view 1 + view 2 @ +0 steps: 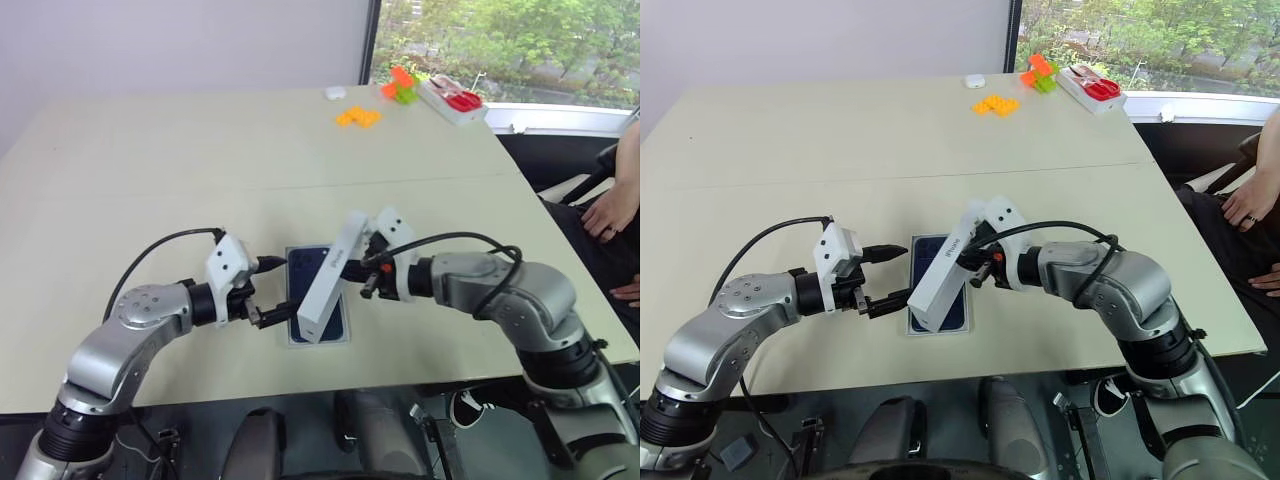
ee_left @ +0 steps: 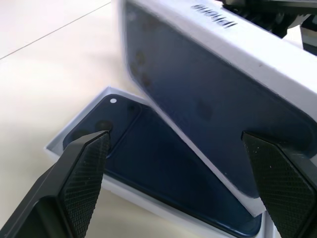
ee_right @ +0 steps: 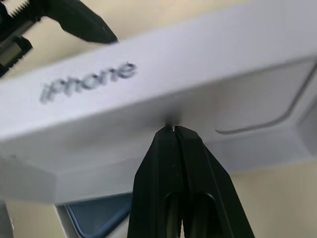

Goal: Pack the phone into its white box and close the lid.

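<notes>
I need to move my right gripper left next and tip the lid (image 1: 314,322) over toward my left gripper, as the lid leans steeply over the phone with my right gripper's shut fingertips at the lid's hollow side.
The dark blue phone (image 1: 309,264) lies flat inside the white box (image 1: 318,343) near the table's front edge. Over it the lid (image 1: 330,280) hangs steeply tilted, its printed blue top facing my left arm and its low end over the box. My right gripper (image 1: 356,264) is shut on nothing, its fingertips against the lid's hollow inside (image 3: 171,136). My left gripper (image 1: 288,284) stands open beside the lid's low end, its fingers (image 2: 89,163) both on the lid's blue-top side, touching the lid (image 2: 213,99) but not the phone (image 2: 148,163).
At the far right of the table sit a red-and-white tray (image 1: 455,100), orange blocks (image 1: 357,117), an orange and green block pile (image 1: 400,85) and a small white object (image 1: 335,93). A person's hand (image 1: 610,215) rests past the table's right edge.
</notes>
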You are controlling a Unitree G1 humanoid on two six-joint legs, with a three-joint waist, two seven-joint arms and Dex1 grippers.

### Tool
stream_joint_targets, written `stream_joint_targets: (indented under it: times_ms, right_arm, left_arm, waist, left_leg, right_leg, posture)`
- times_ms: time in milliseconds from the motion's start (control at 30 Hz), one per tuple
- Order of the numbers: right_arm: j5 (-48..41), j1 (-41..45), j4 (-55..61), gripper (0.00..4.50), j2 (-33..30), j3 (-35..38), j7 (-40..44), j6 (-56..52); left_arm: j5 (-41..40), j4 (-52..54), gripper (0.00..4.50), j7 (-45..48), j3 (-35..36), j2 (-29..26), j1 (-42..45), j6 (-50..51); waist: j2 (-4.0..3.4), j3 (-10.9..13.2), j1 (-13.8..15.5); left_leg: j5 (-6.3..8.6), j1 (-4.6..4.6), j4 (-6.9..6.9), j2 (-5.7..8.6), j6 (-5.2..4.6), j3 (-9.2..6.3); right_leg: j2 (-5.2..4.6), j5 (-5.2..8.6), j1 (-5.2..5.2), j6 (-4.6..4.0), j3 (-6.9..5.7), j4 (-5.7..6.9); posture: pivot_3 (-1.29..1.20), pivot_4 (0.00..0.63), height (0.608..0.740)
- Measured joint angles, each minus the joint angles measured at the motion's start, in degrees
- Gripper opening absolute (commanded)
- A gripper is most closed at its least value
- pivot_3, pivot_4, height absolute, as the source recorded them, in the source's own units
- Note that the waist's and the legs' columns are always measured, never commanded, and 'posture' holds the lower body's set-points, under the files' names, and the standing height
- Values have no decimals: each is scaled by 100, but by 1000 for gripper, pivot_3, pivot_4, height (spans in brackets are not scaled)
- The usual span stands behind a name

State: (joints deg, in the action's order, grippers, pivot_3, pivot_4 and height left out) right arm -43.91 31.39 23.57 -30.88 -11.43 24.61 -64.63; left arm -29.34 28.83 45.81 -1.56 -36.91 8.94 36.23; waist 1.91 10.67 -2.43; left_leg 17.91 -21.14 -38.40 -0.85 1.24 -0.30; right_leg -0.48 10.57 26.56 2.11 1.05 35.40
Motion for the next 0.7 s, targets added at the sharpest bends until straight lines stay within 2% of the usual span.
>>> stream_joint_targets:
  times_ms: [267, 467, 700]
  right_arm:
    - [261, 219, -23, 69, 809, -428, 166, 152]
    - [433, 296, -203, 69, 1277, -621, 239, 209]
    - [410, 662, -785, 69, 2131, -542, 278, 23]
  left_arm:
    - [-70, 21, 4500, -3, 85, -94, -56, 127]
    - [-183, 66, 4500, 9, 507, -330, -326, 227]
    - [-261, 78, 4500, 19, 1171, -749, -511, 233]
  waist:
    - [0, 0, 1]
    - [0, 0, -10]
    - [-1, 1, -9]
  left_leg:
    - [0, 21, 0, 0, 0, 1]
    - [0, 26, 0, -1, 0, 1]
    - [0, 62, 2, -4, 0, 1]
  right_leg:
    - [-6, -2, -3, -3, 0, 1]
    - [-5, -2, -3, -4, 1, 3]
    - [-2, 0, -25, -4, 4, 13]
  posture:
    - [0, 150, 734]
    - [0, 150, 734]
    - [0, 150, 734]
